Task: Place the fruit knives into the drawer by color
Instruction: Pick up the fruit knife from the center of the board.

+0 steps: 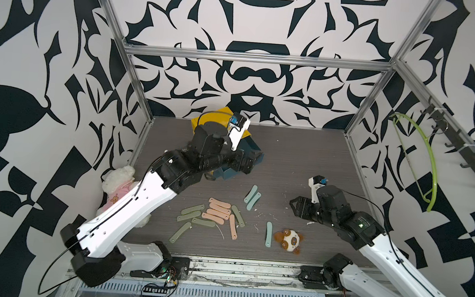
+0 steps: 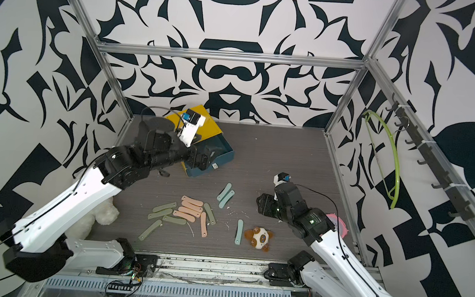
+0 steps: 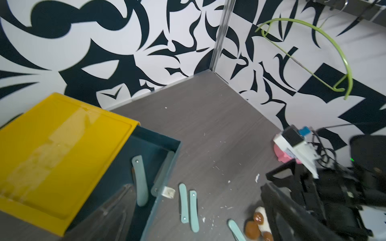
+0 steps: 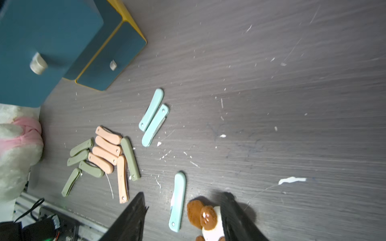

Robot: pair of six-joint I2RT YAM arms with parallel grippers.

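Next, the robot's right gripper should close on the single teal knife's far end [image 1: 269,226] [image 4: 179,180], the one pointing away from the robot, beside the brown-and-white plush toy.
The yellow cabinet [image 1: 203,121] stands at the back with its top teal drawer [image 2: 226,151] pulled out. My left gripper [image 1: 247,164] hovers open over that drawer with nothing in it. In the left wrist view one teal knife [image 3: 140,181] lies in the drawer and another [image 3: 164,173] leans on its wall. Out on the table lie a teal pair [image 1: 252,197], a single teal knife [image 1: 268,234], several peach knives [image 1: 218,210] and several green ones [image 1: 190,212]. My right gripper [image 1: 295,206] hangs open above the table, near the single teal knife [image 4: 177,201], holding nothing.
A brown-and-white plush toy [image 1: 288,240] lies beside the single teal knife. A white plush in pink [image 1: 118,180] sits at the left wall under my left arm. A pink clock [image 2: 337,222] is behind my right arm. A green hanger [image 1: 426,158] hangs on the right wall.
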